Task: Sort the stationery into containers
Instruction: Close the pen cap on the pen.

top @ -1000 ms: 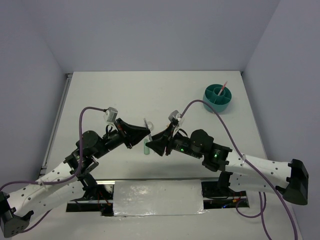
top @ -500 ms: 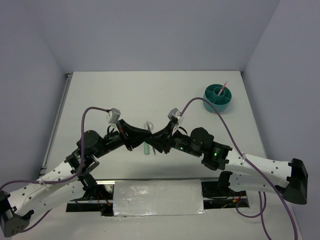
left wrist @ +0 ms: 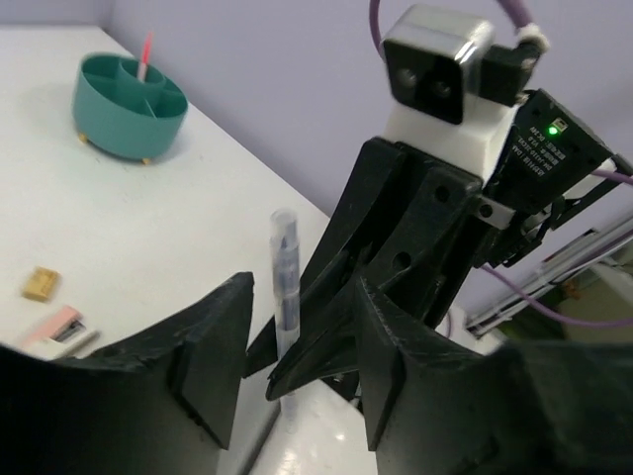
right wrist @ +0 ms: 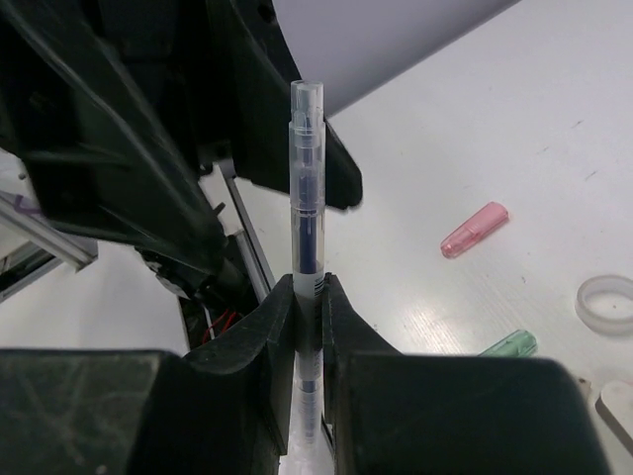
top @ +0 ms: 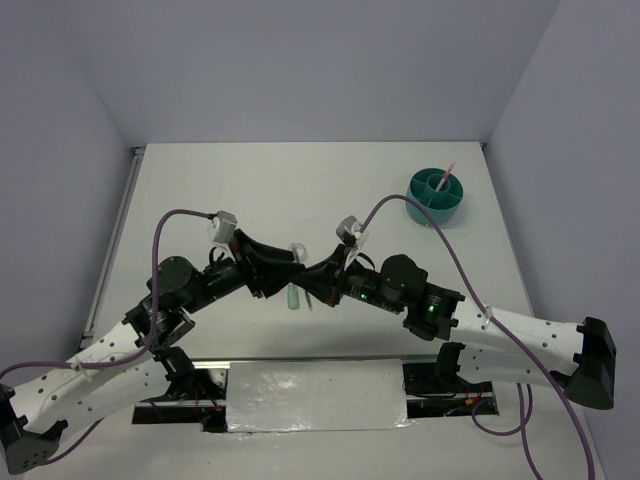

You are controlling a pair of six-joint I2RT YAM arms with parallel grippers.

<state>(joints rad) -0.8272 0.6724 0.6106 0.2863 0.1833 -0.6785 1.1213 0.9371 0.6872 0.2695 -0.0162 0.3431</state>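
Note:
My left fingers crowd my right gripper mid-pen; they should back off and take the pen by its top end [right wrist: 307,96].
My right gripper [right wrist: 309,287] is shut on a clear pen with a dark blue core [right wrist: 306,198] and holds it upright above the table. My left gripper [left wrist: 302,327] is open, its jaws standing either side of that pen [left wrist: 284,287] without closing on it. In the top view the two grippers meet at mid-table, left [top: 295,264] against right [top: 310,276]. A mint-green stub [top: 292,297] lies just below them. The teal organiser [top: 437,196] stands far right with a thin pink pen [top: 447,175] in it. A pink stub [right wrist: 474,229], a white tape ring [right wrist: 605,303] and the mint stub [right wrist: 509,344] lie on the table.
In the left wrist view a tan block [left wrist: 40,283] and a pink-and-grey piece [left wrist: 61,330] lie on the table, with the organiser [left wrist: 129,104] beyond them. The table's near edge with a metal rail and cables lies under the grippers. Walls close the back and sides.
The two grippers have stayed close together: the right closed on the pen and the left opened, letting go of it. The left jaws now straddle the pen.

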